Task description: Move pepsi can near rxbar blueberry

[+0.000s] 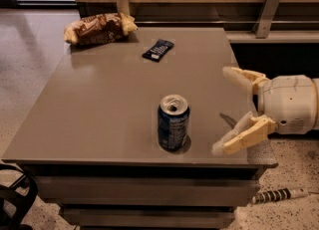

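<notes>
The robot's gripper should close around the middle of the pepsi can's body point(173, 125), below the can's silver top, while the can stands upright.
The pepsi can point(173, 123) stands upright near the front edge of the grey table point(99, 104), dark blue with a silver open top. The rxbar blueberry point(158, 50) lies flat toward the far side of the table, a small navy wrapper with white lettering. My gripper point(223, 109) comes in from the right at table height, its two cream fingers point(243, 136) spread wide and pointing left. It is open and empty, a short way to the right of the can and not touching it.
A brown and tan snack bag point(98, 28) lies at the table's far left corner. A wooden wall with two metal brackets point(266, 5) runs behind the table. A black chair part point(12, 199) shows at the lower left, and a striped cable point(279, 195) lies on the floor at the lower right.
</notes>
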`<state>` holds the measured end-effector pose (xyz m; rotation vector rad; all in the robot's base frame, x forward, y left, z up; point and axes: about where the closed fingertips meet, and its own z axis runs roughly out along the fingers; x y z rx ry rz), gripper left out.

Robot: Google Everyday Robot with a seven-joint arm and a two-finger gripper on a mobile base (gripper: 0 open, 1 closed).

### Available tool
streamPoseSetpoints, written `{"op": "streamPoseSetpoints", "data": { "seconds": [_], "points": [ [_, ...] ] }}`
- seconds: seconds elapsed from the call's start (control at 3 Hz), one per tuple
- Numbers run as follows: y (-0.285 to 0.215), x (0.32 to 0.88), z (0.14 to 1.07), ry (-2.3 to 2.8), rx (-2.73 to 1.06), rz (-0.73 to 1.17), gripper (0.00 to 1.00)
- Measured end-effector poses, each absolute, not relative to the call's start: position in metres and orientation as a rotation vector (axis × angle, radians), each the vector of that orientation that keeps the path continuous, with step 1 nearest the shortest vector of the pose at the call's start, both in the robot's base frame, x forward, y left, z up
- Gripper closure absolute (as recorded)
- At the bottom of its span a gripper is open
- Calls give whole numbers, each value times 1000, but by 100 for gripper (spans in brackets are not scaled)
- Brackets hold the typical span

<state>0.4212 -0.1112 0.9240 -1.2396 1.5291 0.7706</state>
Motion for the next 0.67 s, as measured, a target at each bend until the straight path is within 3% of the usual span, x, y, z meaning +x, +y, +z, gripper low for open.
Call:
{"op": "streamPoseSetpoints", "data": {
  "seconds": [0.67],
  "points": [
    [-77,426,901,1412,-1144,850,0]
  ]
}}
